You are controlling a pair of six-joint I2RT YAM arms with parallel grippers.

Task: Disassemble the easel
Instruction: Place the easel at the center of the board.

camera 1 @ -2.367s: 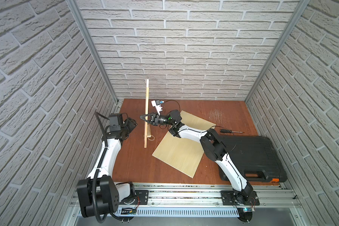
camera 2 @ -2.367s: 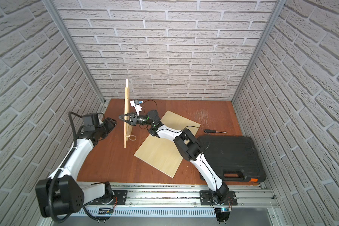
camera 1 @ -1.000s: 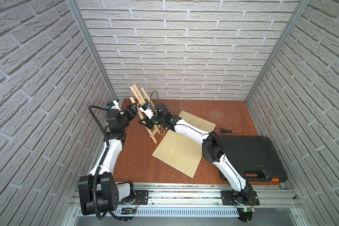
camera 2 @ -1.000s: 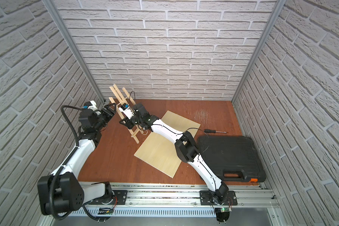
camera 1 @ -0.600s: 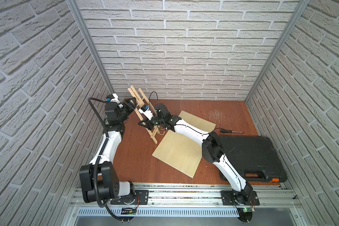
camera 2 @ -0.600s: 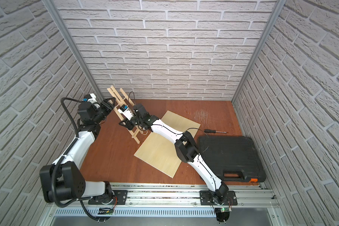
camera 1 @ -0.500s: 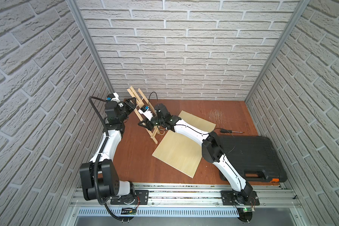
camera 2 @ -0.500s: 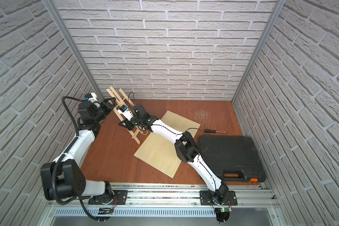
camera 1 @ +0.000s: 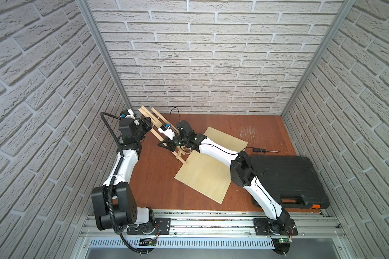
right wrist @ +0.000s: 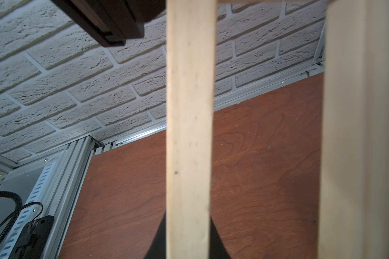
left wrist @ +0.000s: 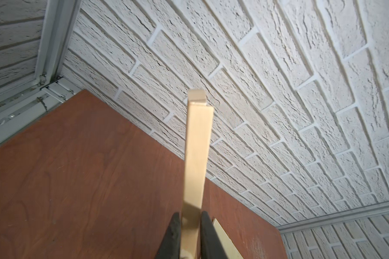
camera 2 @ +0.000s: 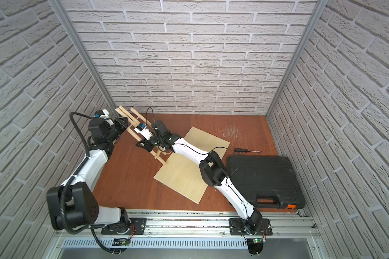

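Note:
Next, I set the easel on the bare brown table (camera 1: 166, 136) to the left of the plywood board with my left gripper.
The easel (camera 1: 155, 135) (camera 2: 133, 134) is a pale wooden frame of thin slats, held tilted above the table's far left corner in both top views. Its lower end (camera 1: 180, 157) is by the plywood board's corner. My left gripper (camera 1: 147, 125) (camera 2: 124, 122) is shut on a slat near the easel's upper end. In the left wrist view that slat (left wrist: 197, 157) runs up between the black fingers (left wrist: 173, 235) of the left gripper (left wrist: 190, 235). My right gripper (camera 1: 166, 145) (camera 2: 144, 143) is shut on a slat lower down. In the right wrist view the right gripper (right wrist: 188, 242) clamps that slat (right wrist: 189, 134), and a second slat (right wrist: 357, 134) runs beside it.
A flat plywood board (camera 1: 207, 170) lies mid-table under the right forearm. A black tool case (camera 1: 285, 177) lies at the right, with a screwdriver (camera 1: 263, 150) behind it. The brick back wall and left wall stand close to the easel's top.
The right arm has turned the easel from edge-on upright to a tilted lean. The left gripper rose to the easel's upper end and shut on a slat.

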